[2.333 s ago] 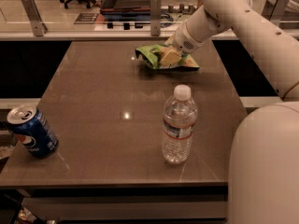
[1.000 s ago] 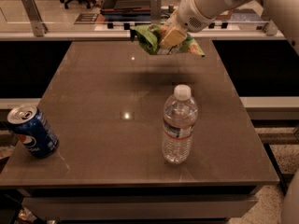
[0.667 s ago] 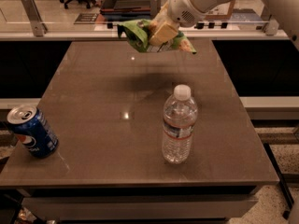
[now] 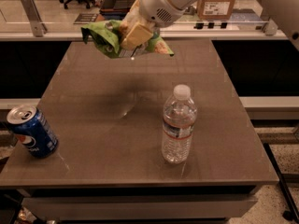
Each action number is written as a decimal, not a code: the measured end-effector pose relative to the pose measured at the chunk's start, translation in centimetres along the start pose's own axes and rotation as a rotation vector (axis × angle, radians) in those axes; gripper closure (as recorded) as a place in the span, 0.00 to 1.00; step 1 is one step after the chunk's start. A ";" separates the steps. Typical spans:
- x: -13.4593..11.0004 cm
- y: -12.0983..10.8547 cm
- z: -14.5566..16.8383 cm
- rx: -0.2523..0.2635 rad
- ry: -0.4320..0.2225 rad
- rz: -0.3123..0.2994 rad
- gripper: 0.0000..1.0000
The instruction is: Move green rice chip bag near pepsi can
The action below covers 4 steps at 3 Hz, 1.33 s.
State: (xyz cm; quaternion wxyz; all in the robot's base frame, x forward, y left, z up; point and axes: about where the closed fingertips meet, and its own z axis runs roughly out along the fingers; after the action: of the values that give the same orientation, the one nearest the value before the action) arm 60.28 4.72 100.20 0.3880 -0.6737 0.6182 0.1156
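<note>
The gripper needs to release the green rice chip bag, now hanging crumpled in the air, on the brown table (image 4: 96,95) just past the pepsi can, toward the middle.
The green rice chip bag (image 4: 108,37) hangs crumpled in the air above the far middle of the brown table (image 4: 103,120). My gripper (image 4: 133,34) is shut on the bag, its tan fingers (image 4: 136,33) pressed into the bag's upper right side. The white arm reaches in from the top right. The pepsi can (image 4: 32,131) stands slightly tilted at the table's near left corner, well below and left of the bag.
A clear plastic water bottle (image 4: 178,125) with a white cap stands upright right of the table's centre. Behind the table runs a ledge with a rail (image 4: 32,13), a cardboard box (image 4: 216,4) and office chairs.
The bag was lifted off the far side of the table and carried left and toward the front. The can and the bottle have not moved.
</note>
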 end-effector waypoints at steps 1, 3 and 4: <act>-2.4 3.3 1.3 -0.021 -0.045 -0.015 1.00; -3.1 9.9 4.2 -0.030 -0.129 0.058 1.00; -2.4 12.0 4.8 -0.057 -0.132 0.118 1.00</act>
State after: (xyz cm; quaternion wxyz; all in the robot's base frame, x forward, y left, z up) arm 50.26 10.45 93.91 0.4012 -0.6379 0.6263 0.1996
